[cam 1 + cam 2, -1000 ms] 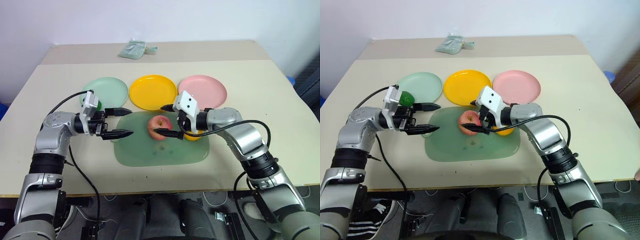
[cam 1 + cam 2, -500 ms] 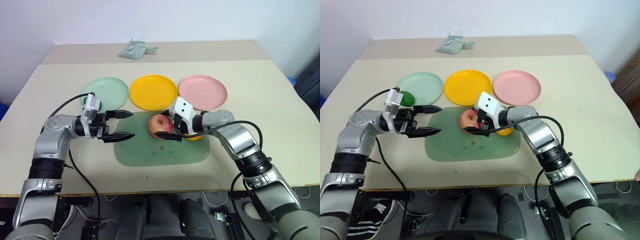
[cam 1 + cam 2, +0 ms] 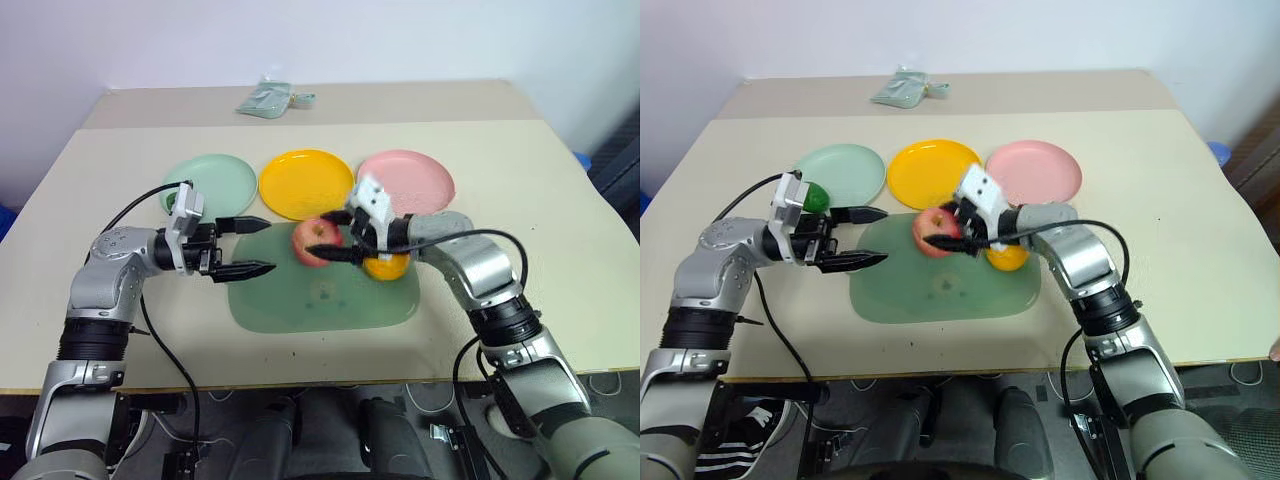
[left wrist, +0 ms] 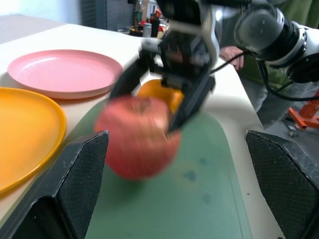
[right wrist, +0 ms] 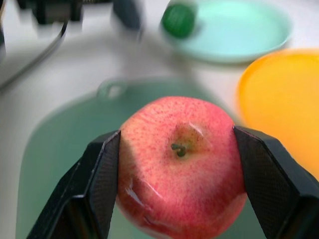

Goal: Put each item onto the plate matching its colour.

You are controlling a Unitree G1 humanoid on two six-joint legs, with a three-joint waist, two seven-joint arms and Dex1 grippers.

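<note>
Next, my right gripper sets the red-pink apple down on the middle of the pink plate (image 3: 410,184) and lets go of it there.
My right gripper (image 3: 325,238) is shut on the red-pink apple (image 3: 313,241), one black finger on each side of it, and holds it just above the flat green mat (image 3: 320,300). The orange (image 3: 388,266) lies on the mat under my right wrist. A small dark green bumpy item (image 3: 815,197) rests on the near edge of the mint green plate (image 3: 225,180). The yellow plate (image 3: 305,182) and the pink plate (image 3: 410,180) stand bare behind the mat. My left gripper (image 3: 268,244) is open and holds nothing, level at the mat's left edge, pointing at the apple.
A pale green packet (image 3: 268,98) lies at the back of the table. The three plates stand in a row just beyond the mat. Bare tabletop (image 3: 540,220) stretches to the right and in front.
My right gripper has shut on the apple and raised it off the mat, a little toward the plates. The left arm has stayed put.
</note>
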